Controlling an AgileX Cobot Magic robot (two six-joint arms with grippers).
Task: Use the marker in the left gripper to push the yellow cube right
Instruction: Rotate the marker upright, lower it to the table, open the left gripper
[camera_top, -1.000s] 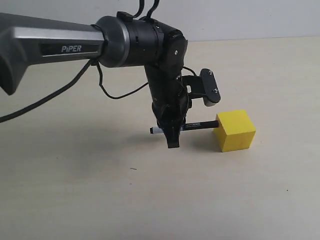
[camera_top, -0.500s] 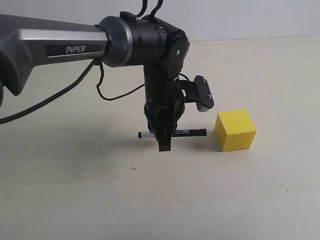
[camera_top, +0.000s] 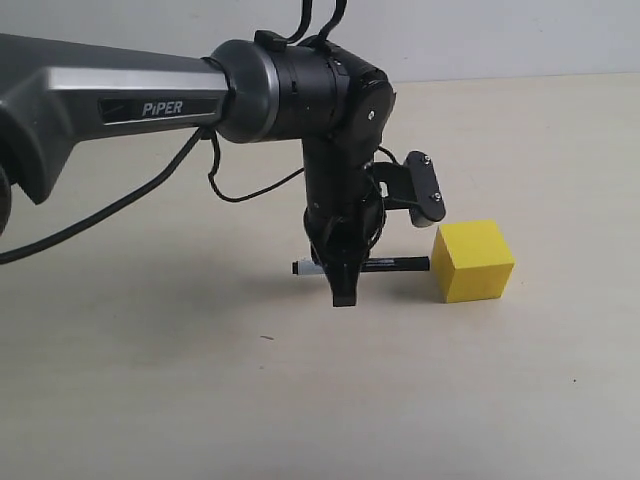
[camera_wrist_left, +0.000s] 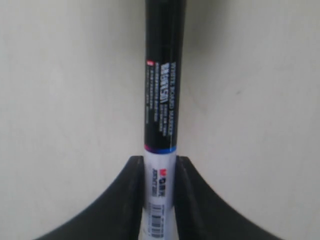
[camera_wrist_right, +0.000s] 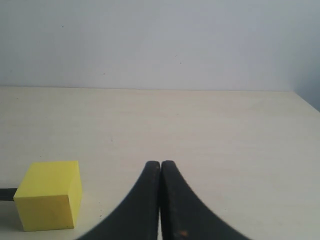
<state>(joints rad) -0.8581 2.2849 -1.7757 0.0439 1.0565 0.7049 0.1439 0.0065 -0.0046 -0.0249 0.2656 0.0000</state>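
Note:
The robot's left gripper will set the marker, now level just above the table, down on the table (camera_top: 308, 251) by its white end, a gap away from the yellow cube.
The yellow cube (camera_top: 472, 260) rests on the pale table, right of centre in the exterior view, and also shows as the yellow cube (camera_wrist_right: 48, 201) in the right wrist view. My left gripper (camera_top: 343, 280) points down and is shut on the marker (camera_top: 395, 264), which lies level just above the table. Its black tip sits right at the cube's left face; contact cannot be judged. In the left wrist view the marker (camera_wrist_left: 161, 100) runs out from between the fingers (camera_wrist_left: 127, 195). My right gripper (camera_wrist_right: 160, 166) is shut on nothing, away from the cube.
The beige table (camera_top: 150, 390) stretches on all sides of the cube, ending at a light wall (camera_wrist_right: 160, 45) at the back. Black cables (camera_top: 120, 205) hang from the grey PiPER arm (camera_top: 110, 100) on the left.
The left gripper drew the marker back left from the cube, then moved right again, bringing the tip up to the cube's left face. The cube has hardly shifted.

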